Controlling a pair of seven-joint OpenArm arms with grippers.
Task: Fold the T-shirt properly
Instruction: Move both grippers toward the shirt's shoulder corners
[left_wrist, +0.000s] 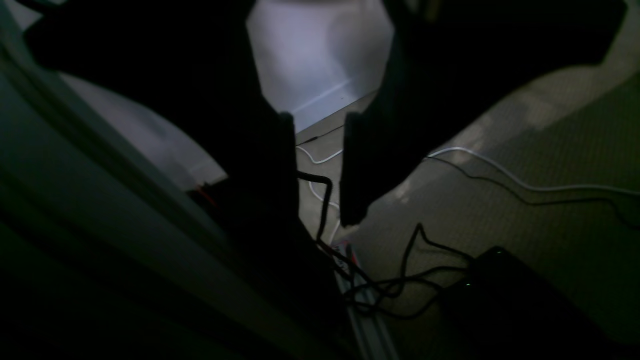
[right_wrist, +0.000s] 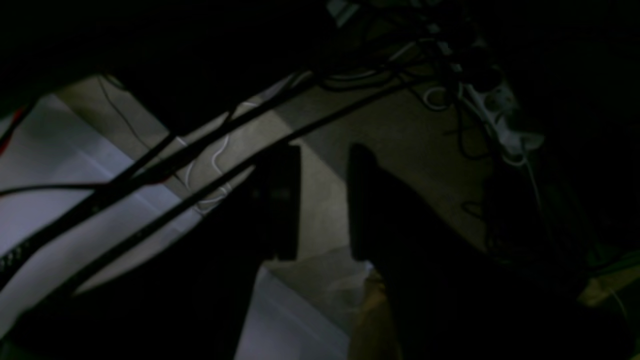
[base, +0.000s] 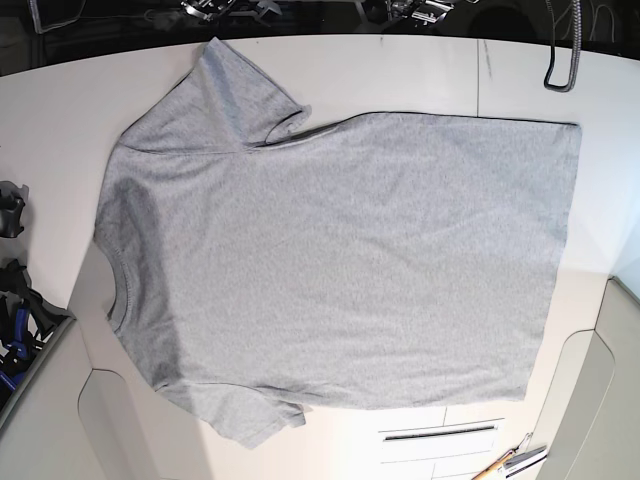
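Note:
Next, my right gripper needs to go to the near sleeve's outer corner (base: 202, 60) on the T-shirt, the one toward the neck, and close there.
The heather-grey T-shirt (base: 340, 260) lies flat, plain side up, on the white table (base: 400, 70) in the base view. Its ribbed neck (base: 110, 290) is at the left and its hem at the right. One sleeve (base: 235, 90) points to the far edge, the other (base: 250, 415) to the near edge. Both grippers appear in part at the far edge of the base view. The left gripper (left_wrist: 320, 210) is open over the floor, with nothing between its dark fingers. The right gripper (right_wrist: 325, 150) is also open and empty, off the table. The shirt is out of both wrist views.
Black and blue gear (base: 15, 300) sits at the table's left edge. A hanging cable (base: 560, 60) is at the far right, and small tools (base: 510, 462) lie at the near right. Below, the floor holds loose cables (left_wrist: 400, 285), a black box (left_wrist: 500, 285) and a power strip (right_wrist: 500, 115).

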